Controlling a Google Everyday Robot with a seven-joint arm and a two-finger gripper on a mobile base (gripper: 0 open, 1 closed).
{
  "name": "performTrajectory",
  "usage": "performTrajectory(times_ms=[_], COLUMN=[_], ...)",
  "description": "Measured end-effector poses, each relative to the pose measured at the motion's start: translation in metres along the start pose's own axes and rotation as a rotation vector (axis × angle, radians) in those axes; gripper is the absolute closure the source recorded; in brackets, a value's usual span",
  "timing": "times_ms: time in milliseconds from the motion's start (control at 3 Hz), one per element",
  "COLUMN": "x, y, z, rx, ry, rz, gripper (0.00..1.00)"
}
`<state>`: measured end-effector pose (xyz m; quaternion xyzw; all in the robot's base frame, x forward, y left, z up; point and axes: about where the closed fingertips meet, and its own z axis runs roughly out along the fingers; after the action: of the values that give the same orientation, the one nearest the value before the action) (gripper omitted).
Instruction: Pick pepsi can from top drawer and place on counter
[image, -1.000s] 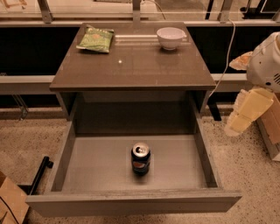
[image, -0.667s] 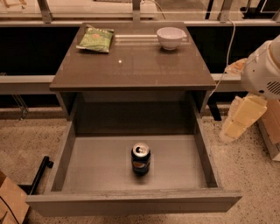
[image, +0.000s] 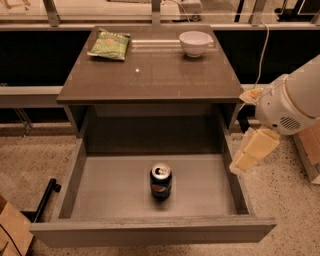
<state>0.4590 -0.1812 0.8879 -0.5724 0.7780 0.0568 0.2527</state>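
Note:
The gripper next closes on the pepsi can's upper body (image: 162, 181), just below its silver top.
The pepsi can (image: 161, 181) stands upright on the grey floor of the open top drawer (image: 110, 192), a little in front of the middle, its silver top showing. The brown counter (image: 150, 75) is above and behind the drawer. My gripper (image: 250, 152) hangs from the white arm at the right. It is over the drawer's right side wall, well to the right of the can and higher than it. It holds nothing that I can see.
A green snack bag (image: 110, 45) lies at the counter's back left and a white bowl (image: 195, 43) at its back right. A cardboard box (image: 12, 230) sits on the floor at the lower left. A black bar (image: 45, 199) lies beside the drawer's left wall.
The arm and gripper have moved left and slightly down, from off to the right of the cabinet to over the drawer's right wall. The can has not moved.

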Motion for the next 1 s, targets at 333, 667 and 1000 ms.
performTrajectory(times_ms=[333, 667, 1000], x=[0.003, -0.001, -0.018], y=[0.002, 0.018, 0.027], z=[0.000, 0.041, 0.097], rx=[-0.010, -0.070, -0.098], ry=[0.031, -0.024, -0.120], rz=[-0.008, 0.034, 0.072], gripper=[0.00, 0.00, 0.00])
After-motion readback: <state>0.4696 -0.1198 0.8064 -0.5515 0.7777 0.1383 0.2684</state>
